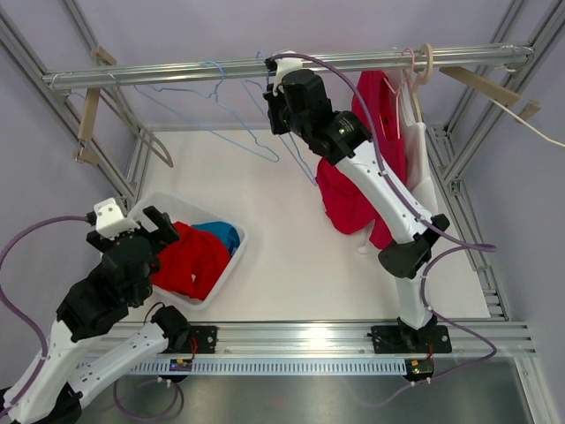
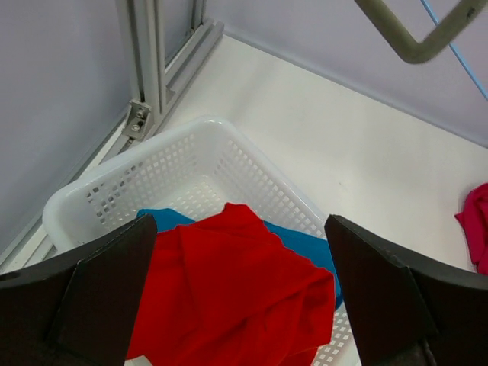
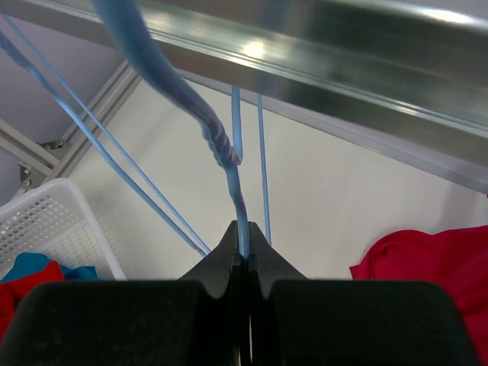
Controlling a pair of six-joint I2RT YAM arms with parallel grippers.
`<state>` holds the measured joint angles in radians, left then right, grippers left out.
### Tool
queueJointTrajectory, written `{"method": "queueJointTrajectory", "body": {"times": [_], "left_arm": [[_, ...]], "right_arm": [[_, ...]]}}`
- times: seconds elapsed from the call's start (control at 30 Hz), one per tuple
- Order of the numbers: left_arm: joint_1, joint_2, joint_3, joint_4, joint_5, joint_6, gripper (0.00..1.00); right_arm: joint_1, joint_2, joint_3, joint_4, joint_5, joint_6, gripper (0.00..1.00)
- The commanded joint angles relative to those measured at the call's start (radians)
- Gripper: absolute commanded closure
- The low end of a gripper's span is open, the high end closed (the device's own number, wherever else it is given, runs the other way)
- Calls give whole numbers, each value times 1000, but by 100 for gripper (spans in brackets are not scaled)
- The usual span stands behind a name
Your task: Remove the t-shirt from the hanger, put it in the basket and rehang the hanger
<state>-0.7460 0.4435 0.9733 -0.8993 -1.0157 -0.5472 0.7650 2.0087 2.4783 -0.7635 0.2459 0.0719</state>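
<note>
My right gripper is going to let go of the light-blue hanger on the metal rail's middle (image 1: 268,66), next to the other bare blue hanger. The light-blue hanger's hook is now just over the rail.
My right gripper (image 3: 244,248) is shut on the wire of a bare light-blue hanger (image 3: 227,156) just under the metal rail (image 3: 320,46); in the top view it (image 1: 281,97) sits at the rail's middle. A red t-shirt (image 1: 353,190) hangs on a hanger at the rail's right, behind my right arm, and shows at the right edge of the right wrist view (image 3: 435,263). My left gripper (image 2: 240,293) is open and empty above a red t-shirt (image 2: 229,290) lying in the white basket (image 2: 206,152), over a blue garment (image 2: 305,244).
Several blue wire hangers (image 1: 212,93) hang bare on the rail (image 1: 177,72). Wooden hangers hang at the far left (image 1: 88,119) and far right (image 1: 481,84). The basket (image 1: 146,208) stands at the table's near left. A white garment (image 1: 422,168) hangs beside the red shirt.
</note>
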Motion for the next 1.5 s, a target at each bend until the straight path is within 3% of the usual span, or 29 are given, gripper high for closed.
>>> {"method": "queueJointTrajectory", "body": {"times": [0.0,0.2,0.33,0.43,0.67,0.93,1.0,1.03,1.17,1.3,1.47], "left_arm": [[4,49,-19,78,100,-53,1],[4,27,8,226,333,-54,1],[4,34,1,380,642,-34,1],[4,46,-8,447,767,-19,1],[4,64,-25,540,934,39,1],[4,118,-51,577,1010,90,1],[4,130,-50,585,1049,107,1],[4,132,-50,589,1069,112,1],[4,149,-25,593,1138,154,1],[4,162,-16,594,1226,173,1],[2,175,-39,597,1309,185,1]], "right_arm": [[10,24,38,-10,3,-29,100],[11,-31,-54,39,-5,-23,100],[10,-41,-88,47,-3,-17,100],[10,-67,-163,78,0,-11,100],[10,-151,-295,144,-13,9,100],[10,-169,-302,153,-39,25,100],[10,-171,-306,151,-25,32,91],[10,-176,-309,161,-22,37,74],[10,-247,-350,181,-16,43,39],[10,-355,-410,193,-46,45,27],[-21,-546,-570,225,-98,42,30]]}}
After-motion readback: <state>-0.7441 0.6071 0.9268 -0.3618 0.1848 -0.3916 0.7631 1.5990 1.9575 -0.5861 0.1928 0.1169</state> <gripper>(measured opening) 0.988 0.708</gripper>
